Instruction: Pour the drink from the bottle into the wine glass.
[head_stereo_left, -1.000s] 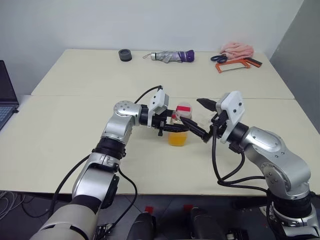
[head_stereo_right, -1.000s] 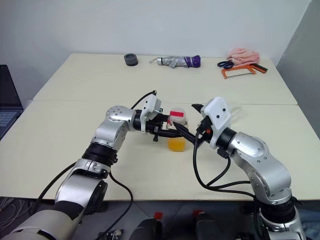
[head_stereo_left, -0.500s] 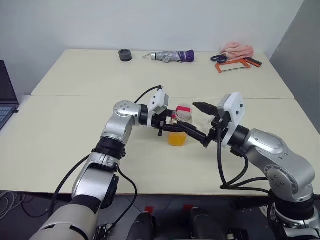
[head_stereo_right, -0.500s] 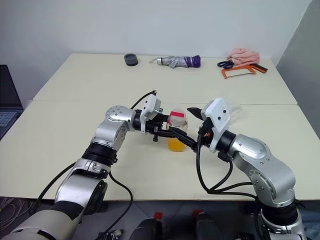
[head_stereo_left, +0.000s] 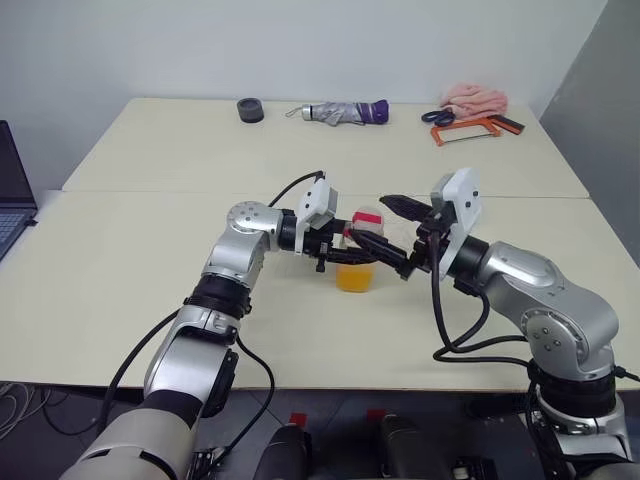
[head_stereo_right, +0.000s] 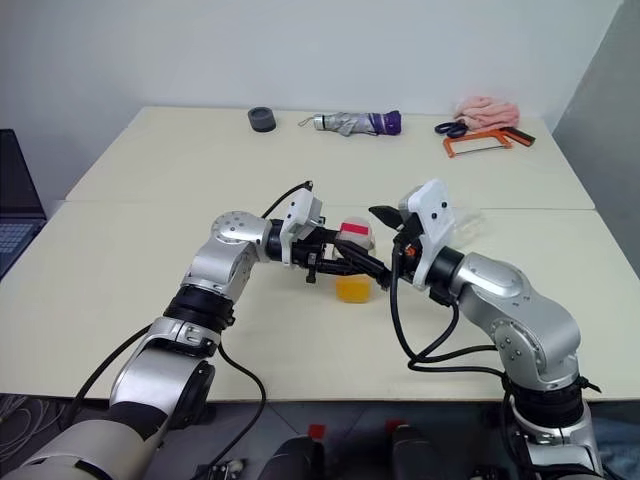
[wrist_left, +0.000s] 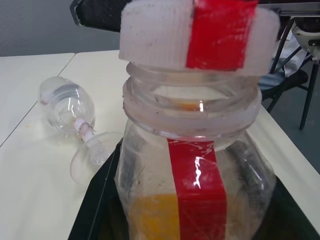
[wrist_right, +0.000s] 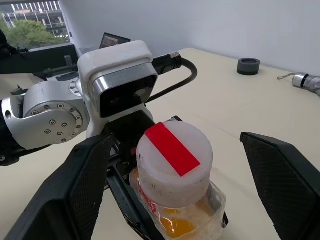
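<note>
Next, my left gripper lets go of the bottle on the near side of the table seam (head_stereo_left: 234, 221), straight below the black tape roll.
My left gripper (head_stereo_left: 335, 255) is shut on the bottle (head_stereo_left: 357, 262), a small clear bottle with a red label stripe, and holds it upright just above the table (head_stereo_left: 150, 280). The orange drink (head_stereo_left: 355, 278) fills its lower part. The white cap (wrist_right: 174, 155) with its red stripe sits on the neck. Open and level, my right gripper (head_stereo_left: 385, 228) has one finger on each side of the cap, with clear gaps in the right wrist view. The wine glass (wrist_left: 75, 110) lies on its side on the table behind the bottle in the left wrist view.
Along the far edge lie a black tape roll (head_stereo_left: 250, 109), a folded umbrella (head_stereo_left: 345, 112), scissors (head_stereo_left: 437, 116), an orange hacksaw (head_stereo_left: 470, 130) and a pink cloth (head_stereo_left: 475, 97). A laptop (head_stereo_left: 12, 190) sits at the left edge.
My right wrist has rolled and its open fingers have swung in from the bottle's right side to straddle the cap. The left gripper and bottle have stayed still.
</note>
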